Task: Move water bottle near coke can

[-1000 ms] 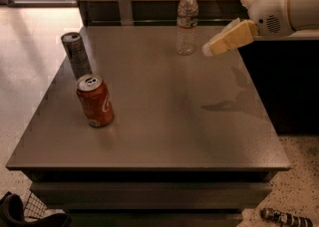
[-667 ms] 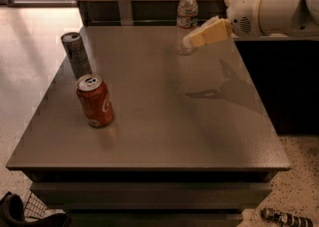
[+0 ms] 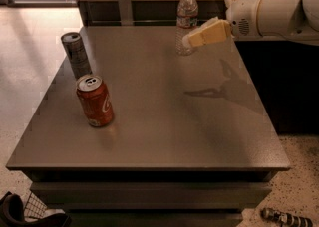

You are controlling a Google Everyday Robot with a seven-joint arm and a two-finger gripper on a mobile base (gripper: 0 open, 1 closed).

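The water bottle's middle (image 3: 186,21), about halfway between its white cap and its bottom, should be my gripper's next stop, and my gripper should close there.
The water bottle (image 3: 186,16), clear ribbed plastic with a white cap, stands upright at the far edge of the grey table (image 3: 159,126). The coke can (image 3: 94,100), red-orange with a silver top, stands at the left front part of the table. My gripper (image 3: 192,40) reaches in from the right on a white arm, its cream fingers in front of the bottle's lower part.
A slim dark grey can (image 3: 76,54) stands at the table's far left, behind the coke can. A wooden wall panel runs behind the table. A dark cabinet stands on the right. Small objects lie on the floor at the bottom corners.
My gripper has moved left from beside the bottle until its fingers overlap the bottle's lower part. The bottle and both cans have stayed where they were.
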